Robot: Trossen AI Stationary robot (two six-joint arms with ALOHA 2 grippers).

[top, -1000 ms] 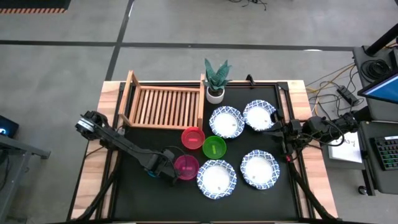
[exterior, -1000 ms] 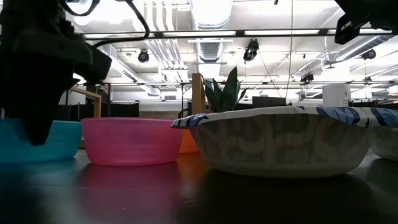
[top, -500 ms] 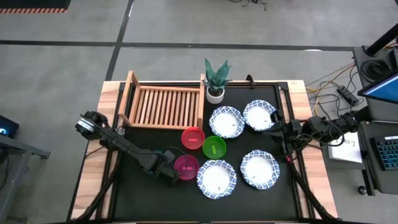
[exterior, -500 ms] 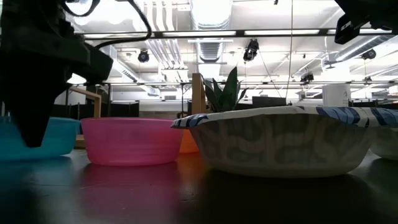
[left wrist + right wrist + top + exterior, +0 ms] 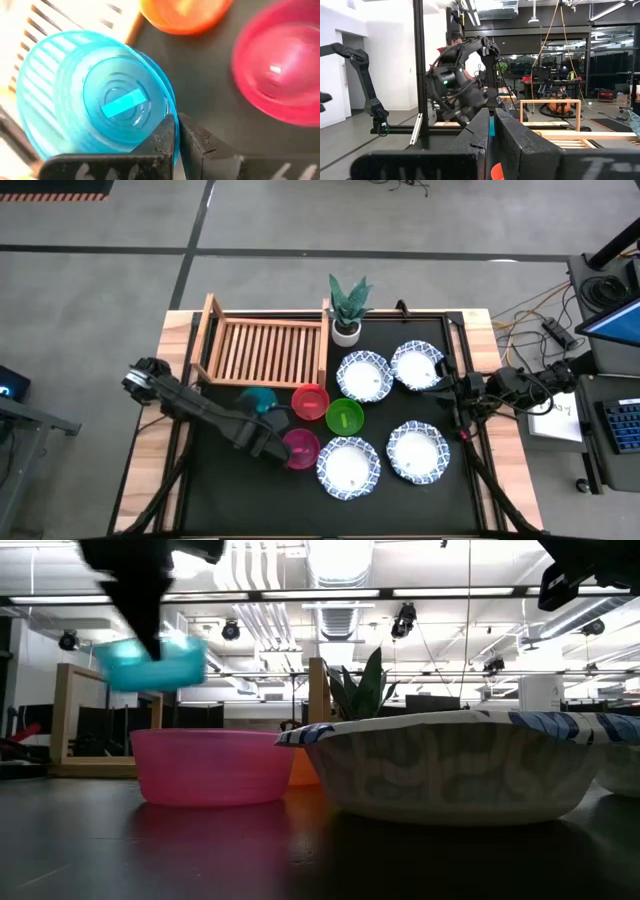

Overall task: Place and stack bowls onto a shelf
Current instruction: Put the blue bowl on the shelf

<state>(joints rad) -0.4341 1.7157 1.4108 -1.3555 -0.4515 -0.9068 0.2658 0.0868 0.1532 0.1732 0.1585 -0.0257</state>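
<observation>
The robot's left gripper will release the blue bowl on the bare slats point(image 5: 249, 347) near the middle of the wooden shelf. The blue bowl now hangs above the black mat.
My left gripper point(image 5: 264, 418) is shut on the blue bowl point(image 5: 257, 399) and holds it in the air above the black mat, just in front of the wooden shelf point(image 5: 265, 350). The low view shows the blue bowl point(image 5: 155, 662) hanging higher than the magenta bowl point(image 5: 212, 767). The magenta bowl point(image 5: 300, 448), the red bowl point(image 5: 310, 400) and the green bowl point(image 5: 345, 416) rest on their bases on the mat. Several white patterned bowls point(image 5: 348, 468) stand to their right. My right gripper point(image 5: 492, 131) is shut and waits at the table's right side. My left gripper pinches the blue bowl's rim point(image 5: 167, 120) between its two fingers, one finger inside the bowl and the other outside. The fingers come from above, pointing down. The bowl is lifted clear of the mat, mouth up and slightly tilted, below the fingers point(image 5: 150, 640).
A white pot with a green plant point(image 5: 348, 310) stands at the shelf's far right corner. The shelf's raised side rails point(image 5: 208, 335) flank bare slats. The white bowls fill the right half of the black mat point(image 5: 215, 480), whose near left part is bare.
My left gripper has risen and moved toward the far edge and the shelf, still shut on the blue bowl. The bowl, which sat on the mat left of the magenta bowl, is now lifted clear and hangs higher than the other bowls.
</observation>
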